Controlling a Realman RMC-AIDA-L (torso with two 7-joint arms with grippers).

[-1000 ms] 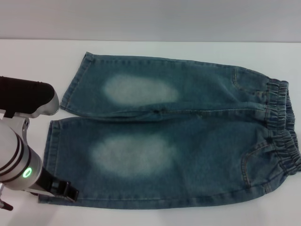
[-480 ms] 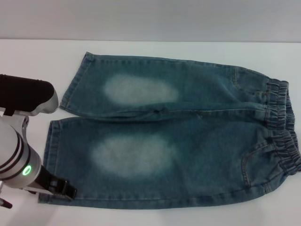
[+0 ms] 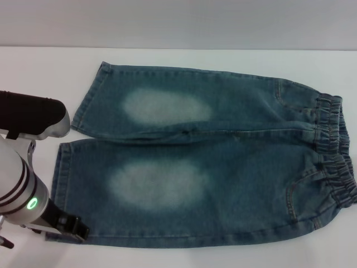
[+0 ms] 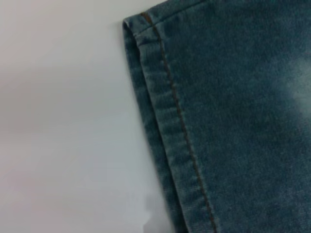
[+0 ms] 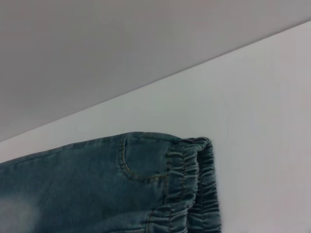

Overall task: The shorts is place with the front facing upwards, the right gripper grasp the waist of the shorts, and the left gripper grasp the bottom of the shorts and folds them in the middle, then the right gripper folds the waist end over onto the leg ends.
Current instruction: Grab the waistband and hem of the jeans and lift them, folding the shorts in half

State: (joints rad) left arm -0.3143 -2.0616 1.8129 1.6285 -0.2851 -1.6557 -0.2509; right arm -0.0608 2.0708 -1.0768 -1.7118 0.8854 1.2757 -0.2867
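Next, I close my right gripper on the near end of the waist [image 3: 347,195] of the denim shorts, next to the near pocket.
The blue-green denim shorts [image 3: 223,162] lie flat on the white table [image 3: 33,72], front up. Their legs point left and the gathered waist [image 3: 334,156] lies at the right. The straight leg hems [image 3: 58,178] form the left edge. My left gripper [image 3: 74,228], on the green-ringed arm, sits low at the near corner of the near leg's hem. The left wrist view looks closely at that stitched hem [image 4: 170,121] and its corner. In the right wrist view the ruffled waist [image 5: 194,179] and a pocket seam lie below the camera. The right gripper itself is out of view.
The left arm's black and silver body [image 3: 28,117] hangs over the table to the left of the legs. Bare white table [image 5: 262,121] surrounds the shorts, with a grey wall [image 3: 178,22] beyond its far edge.
My left gripper has edged slightly left and toward the near table edge at the hem corner. The shorts have not moved.
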